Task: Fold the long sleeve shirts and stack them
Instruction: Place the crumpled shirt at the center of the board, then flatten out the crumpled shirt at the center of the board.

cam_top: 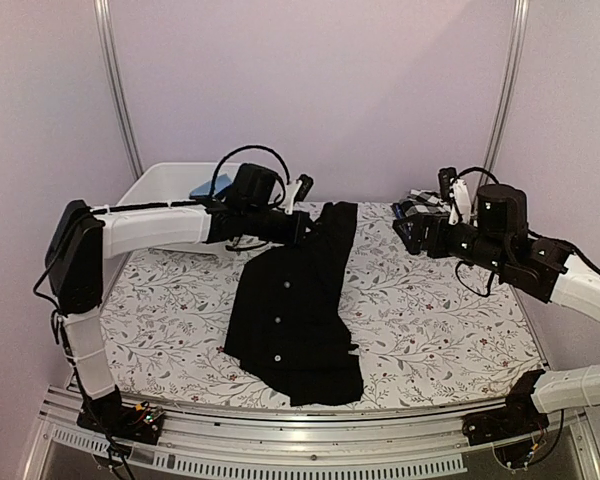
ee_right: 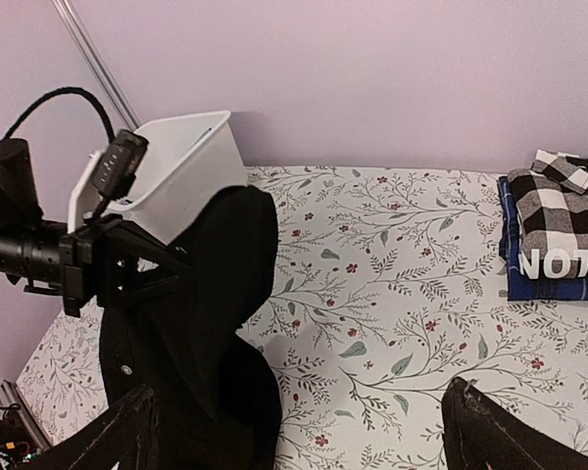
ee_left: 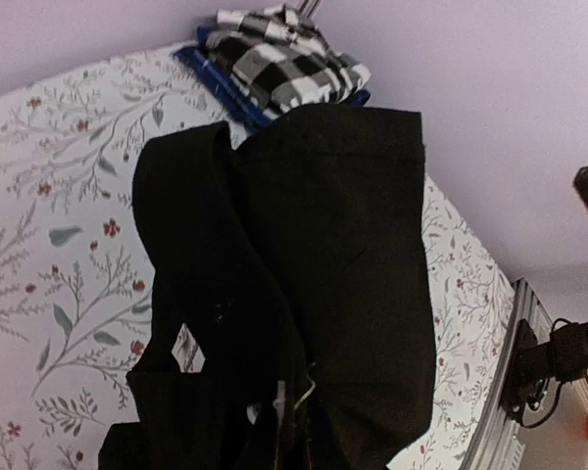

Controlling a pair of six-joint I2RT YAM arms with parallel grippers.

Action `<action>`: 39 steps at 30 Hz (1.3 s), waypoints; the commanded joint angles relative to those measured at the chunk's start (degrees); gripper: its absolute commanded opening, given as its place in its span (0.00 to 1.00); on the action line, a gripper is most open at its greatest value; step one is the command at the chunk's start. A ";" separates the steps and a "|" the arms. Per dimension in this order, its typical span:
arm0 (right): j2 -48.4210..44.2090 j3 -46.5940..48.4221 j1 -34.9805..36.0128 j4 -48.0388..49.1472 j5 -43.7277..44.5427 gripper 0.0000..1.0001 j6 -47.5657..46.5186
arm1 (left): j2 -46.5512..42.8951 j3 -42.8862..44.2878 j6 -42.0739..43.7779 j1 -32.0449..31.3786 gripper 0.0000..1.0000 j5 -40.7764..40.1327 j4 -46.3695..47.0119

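I need to next move my right gripper to the black shirt's side edge [cam_top: 349,340] [ee_right: 275,392], close to the shirt's near end on my right arm's side, and grab it.
The plain black collared shirt [cam_top: 295,315] with small white buttons lies lengthwise in the middle of the table. Its far end is lifted off the cloth. My left gripper [cam_top: 305,226] is shut on that lifted part. In the left wrist view the black cloth [ee_left: 323,245] covers the fingers. My right gripper [cam_top: 412,228] is open and empty, to the right of the shirt and clear of it; its fingertips [ee_right: 490,431] stand wide apart. The folded checked shirt [ee_right: 559,206] lies on the dark one with white lettering [ee_right: 559,266] at the back right.
A white bin [cam_top: 160,188] stands at the back left corner, behind my left arm. The table has a floral cloth [cam_top: 430,310]. A metal rail [cam_top: 310,455] runs along the near edge.
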 commanded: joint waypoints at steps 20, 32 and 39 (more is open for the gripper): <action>7.90 -4.59 0.04 0.67 -8.69 0.99 2.79 | -10.47 -7.72 -2.70 0.23 0.90 -8.89 -8.54; 18.08 -4.52 5.03 1.80 -10.88 0.98 7.29 | -21.56 -29.21 -11.94 0.14 0.92 -13.64 -10.05; 27.18 -3.53 5.13 4.26 -9.47 0.95 12.02 | -22.03 -37.91 -15.65 -1.49 0.91 -11.96 -7.71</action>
